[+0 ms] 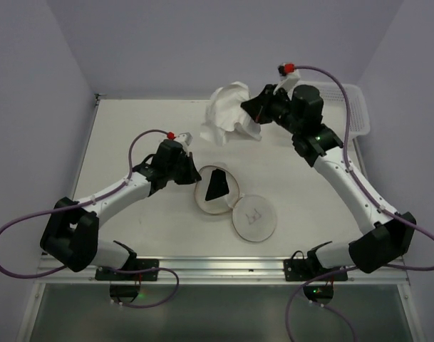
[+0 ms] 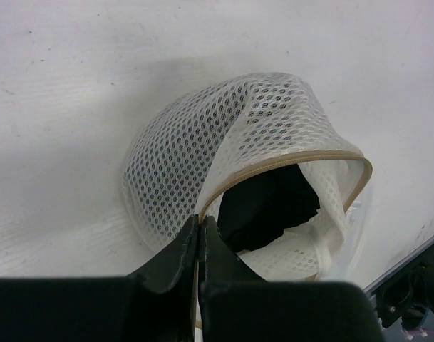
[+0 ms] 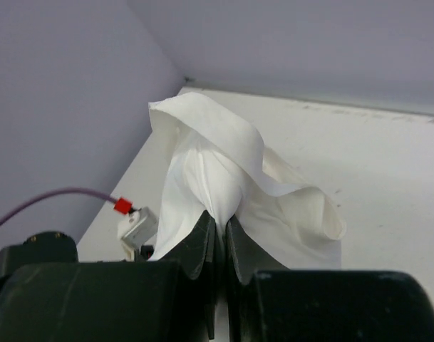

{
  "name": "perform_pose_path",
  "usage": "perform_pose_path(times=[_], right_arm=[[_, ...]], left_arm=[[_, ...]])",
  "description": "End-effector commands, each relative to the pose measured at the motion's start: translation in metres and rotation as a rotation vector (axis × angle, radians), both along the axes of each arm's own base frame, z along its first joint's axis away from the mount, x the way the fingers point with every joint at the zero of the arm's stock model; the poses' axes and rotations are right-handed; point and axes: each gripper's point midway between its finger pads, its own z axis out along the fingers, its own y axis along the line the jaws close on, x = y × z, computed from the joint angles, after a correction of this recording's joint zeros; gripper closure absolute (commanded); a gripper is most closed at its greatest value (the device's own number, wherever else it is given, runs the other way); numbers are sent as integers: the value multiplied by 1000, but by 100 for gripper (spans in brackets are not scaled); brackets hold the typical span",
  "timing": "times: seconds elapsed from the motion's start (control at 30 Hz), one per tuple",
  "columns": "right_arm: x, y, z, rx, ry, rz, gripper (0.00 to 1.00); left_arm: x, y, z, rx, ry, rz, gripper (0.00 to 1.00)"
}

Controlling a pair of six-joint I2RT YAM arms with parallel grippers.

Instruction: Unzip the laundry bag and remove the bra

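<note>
The crumpled white garment will go down inside the white slotted basket (image 1: pixel 296 105), by the basket's inner end, from my right gripper.
The laundry bag (image 1: pixel 205 202) lies open mid-table, a white mesh pouch with tan rim hoops; its round lid (image 1: pixel 263 226) lies flat beside it to the near right. A black piece of fabric (image 1: pixel 217 184) sits inside the bag and also shows in the left wrist view (image 2: pixel 266 203). My left gripper (image 1: pixel 194 174) is shut on the bag's tan rim (image 2: pixel 288 162). My right gripper (image 1: pixel 251 117) is shut on a crumpled white cloth and holds it up at the back of the table (image 3: pixel 224 171).
A white slotted plastic basket (image 1: pixel 359 107) stands at the back right, behind the right arm. Lilac walls close the table at the back and sides. The left arm's cable loops over the table's left side.
</note>
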Motion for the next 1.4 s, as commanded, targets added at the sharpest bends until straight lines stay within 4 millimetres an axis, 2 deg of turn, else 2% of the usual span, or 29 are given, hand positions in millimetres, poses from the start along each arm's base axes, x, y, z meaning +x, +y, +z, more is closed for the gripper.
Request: perform_pose_path(times=[0.0, 0.1, 0.13, 0.2, 0.23, 0.27, 0.3, 0.4, 0.43, 0.5, 0.53, 0.63, 0.67, 0.7, 0.73, 0.83, 0.87, 0.9, 0.97, 1.0, 1.03, 1.07, 1.17, 1.2, 1.23, 1.27, 1.3, 1.33, 1.37], right_arm=[[14, -58, 74, -12, -165, -207, 100], [39, -99, 78, -52, -165, -369, 100], [50, -125, 85, -48, -173, -451, 100], [71, -152, 75, -50, -141, -537, 100], [81, -179, 77, -35, -133, -615, 100], [89, -191, 72, -36, -119, -650, 100], [105, -213, 62, -35, -89, -709, 100], [127, -251, 47, -31, -48, -822, 100], [141, -270, 27, -46, -9, -869, 100], [154, -283, 17, -56, 10, -901, 100], [168, -295, -8, -78, 53, -920, 100], [188, -305, -36, -106, 93, -909, 100], [200, -307, -64, -126, 140, -903, 100], [206, -307, -72, -130, 152, -886, 100], [215, -306, -100, -144, 199, -869, 100], [231, -298, -125, -124, 248, -799, 100], [237, -297, -153, -136, 303, -785, 98], [245, -294, -150, -131, 292, -761, 91], [249, -294, -166, -145, 330, -750, 81], [252, -295, -171, -146, 338, -748, 65], [252, -296, -172, -147, 342, -750, 53], [249, -300, -173, -151, 357, -764, 36], [234, -319, -149, -180, 347, -883, 16], [224, -323, -148, -200, 362, -906, 9], [215, -326, -125, -200, 332, -926, 7], [207, -329, -117, -213, 330, -944, 5], [198, -325, -116, -224, 336, -938, 4], [186, -321, -90, -211, 298, -933, 3], [179, -311, -82, -199, 289, -893, 2]], left_arm=[[11, 0, 17, -26, -69, 15, 100], [12, -1, 22, -26, -75, 10, 100], [13, -1, 23, -27, -79, 9, 100], [13, 0, 25, -22, -80, 5, 100], [13, 0, 24, -22, -79, 7, 100], [12, -1, 24, -23, -77, 1, 100], [11, 0, 23, -19, -74, 1, 100], [10, -1, 21, -21, -61, -10, 100], [10, -2, 21, -21, -60, -12, 100], [9, -4, 19, -20, -48, -22, 100], [10, -4, 19, -21, -48, -22, 100], [11, -6, 19, -18, -35, -33, 100], [13, -7, 21, -17, -41, -33, 100], [13, -7, 19, -10, -33, -34, 100], [16, -7, 22, -7, -42, -30, 100], [17, -6, 21, 6, -36, -27, 100], [17, -5, 20, 9, -31, -26, 100], [17, -5, 19, 11, -28, -26, 100], [17, -5, 18, 11, -21, -26, 100], [16, -5, 16, 14, -16, -28, 100], [16, -5, 16, 16, -15, -25, 100], [17, -5, 17, 20, -19, -25, 100], [21, -4, 22, 30, -34, -24, 100], [22, -4, 22, 35, -36, -26, 100], [23, -3, 22, 39, -39, -26, 100], [25, -4, 23, 46, -46, -29, 100], [26, -4, 24, 49, -51, -32, 100], [29, -5, 27, 50, -60, -30, 100], [31, -3, 27, 59, -62, -29, 100]])
